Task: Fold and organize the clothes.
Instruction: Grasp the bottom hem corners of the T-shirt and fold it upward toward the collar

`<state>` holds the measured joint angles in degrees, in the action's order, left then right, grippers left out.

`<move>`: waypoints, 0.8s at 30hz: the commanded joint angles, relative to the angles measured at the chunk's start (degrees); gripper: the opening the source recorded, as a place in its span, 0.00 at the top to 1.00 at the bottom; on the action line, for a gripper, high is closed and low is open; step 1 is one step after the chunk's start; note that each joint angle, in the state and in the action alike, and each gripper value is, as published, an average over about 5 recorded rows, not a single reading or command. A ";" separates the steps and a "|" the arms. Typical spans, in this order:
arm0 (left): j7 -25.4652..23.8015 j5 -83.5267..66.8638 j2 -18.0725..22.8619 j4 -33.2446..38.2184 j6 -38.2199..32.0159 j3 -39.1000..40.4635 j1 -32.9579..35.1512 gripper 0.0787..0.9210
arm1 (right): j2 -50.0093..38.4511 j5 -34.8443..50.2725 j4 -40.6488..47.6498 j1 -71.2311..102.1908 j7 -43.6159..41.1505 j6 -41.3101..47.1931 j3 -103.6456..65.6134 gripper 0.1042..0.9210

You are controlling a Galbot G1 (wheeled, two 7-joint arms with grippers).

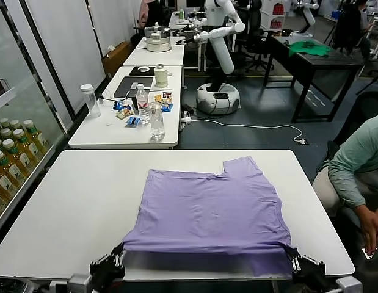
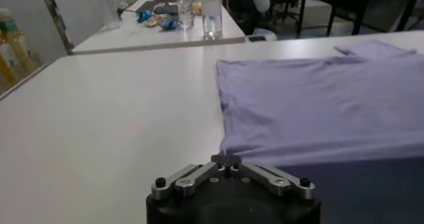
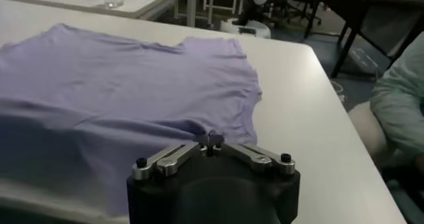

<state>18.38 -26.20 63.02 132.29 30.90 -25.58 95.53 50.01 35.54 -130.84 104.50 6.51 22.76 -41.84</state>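
I can see the T-shirt's far end lies near the table's far edge, so I need to lower the raised near edge, regrip its corners (image 1: pixel 283 242) and pull the T-shirt closer.
The clothes are one lavender T-shirt (image 1: pixel 210 210), lying plain side up on the white table (image 1: pixel 79 201), with its neckline toward the right edge. Its near edge is raised off the table and stretched taut between my two grippers. My left gripper (image 1: pixel 119 253) is shut on the near left corner; the left wrist view shows the cloth (image 2: pixel 318 99) pinched at the gripper tips (image 2: pixel 226 159). My right gripper (image 1: pixel 292 255) is shut on the near right corner, and the fabric (image 3: pixel 119 86) runs away from its closed tips (image 3: pixel 213 139). A strip of shirt lies on the table beneath the raised edge.
A seated person (image 1: pixel 353 171) in a green top is close to the table's right side. Behind stands a second table (image 1: pixel 97 131) with bottles (image 1: pixel 156 119) and snacks. Shelved drinks (image 1: pixel 11 152) line the left. Another robot (image 1: pixel 219 55) and a green garment (image 1: pixel 309 47) are far back.
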 commanded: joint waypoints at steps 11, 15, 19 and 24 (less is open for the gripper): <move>-8.78 -3.24 0.00 -14.63 0.87 0.43 -18.84 0.99 | 2.16 -0.92 10.75 -20.80 1.24 6.18 10.24 0.99; -10.96 -1.78 -0.04 -16.91 1.03 1.28 -20.82 0.99 | 2.36 -1.26 12.28 -23.13 1.42 7.02 11.80 0.99; -11.51 2.48 1.61 -21.89 -0.07 3.33 -25.16 0.99 | 4.22 -2.85 16.06 -26.99 2.73 7.46 15.36 0.95; -11.49 3.12 2.49 -25.30 -3.55 2.98 -27.42 0.89 | 5.09 -3.32 18.68 -29.25 3.36 7.37 15.65 0.78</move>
<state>9.41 -26.38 64.12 115.70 30.92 -23.51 75.52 53.43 33.31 -117.17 81.44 8.93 29.13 -29.74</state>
